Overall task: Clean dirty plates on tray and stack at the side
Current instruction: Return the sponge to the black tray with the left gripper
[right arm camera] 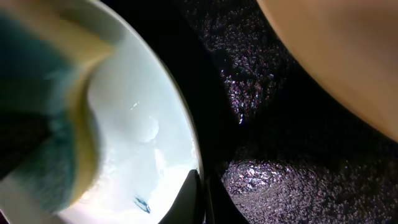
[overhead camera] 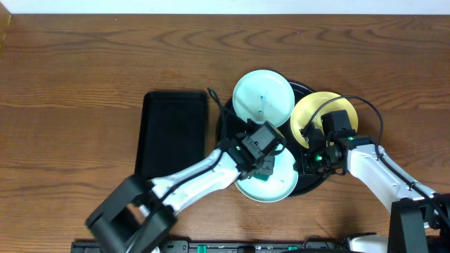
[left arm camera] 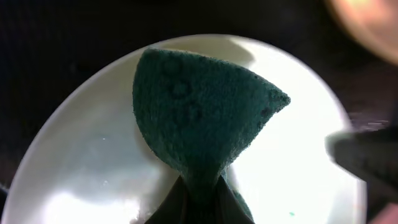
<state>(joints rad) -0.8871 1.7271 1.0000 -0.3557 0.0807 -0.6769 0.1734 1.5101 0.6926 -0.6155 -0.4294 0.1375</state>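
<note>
Next, my left gripper releases the green sponge in the rectangular black tray point(overhead camera: 185, 141), near that tray's edge that faces the round tray.
The round black tray point(overhead camera: 301, 89) holds three plates: a mint plate point(overhead camera: 264, 98) at the back, a yellow plate point(overhead camera: 313, 112) at the right and a mint plate point(overhead camera: 280, 188) at the front. My left gripper point(overhead camera: 264, 169) is shut on a dark green sponge point(left arm camera: 199, 106) that rests on the front plate point(left arm camera: 93, 155). My right gripper point(overhead camera: 314, 160) is shut on that plate's right rim point(right arm camera: 186, 143), one finger inside it and one outside. A small teal smear point(right arm camera: 142, 204) lies on the plate near that finger. The sponge also shows in the right wrist view point(right arm camera: 56, 143).
A rectangular black tray point(overhead camera: 176, 133) lies on the wooden table left of the round tray. The yellow plate point(right arm camera: 348, 50) sits close behind the tips of my right gripper point(right arm camera: 202, 199), with bare tray floor point(right arm camera: 280, 124) between them.
</note>
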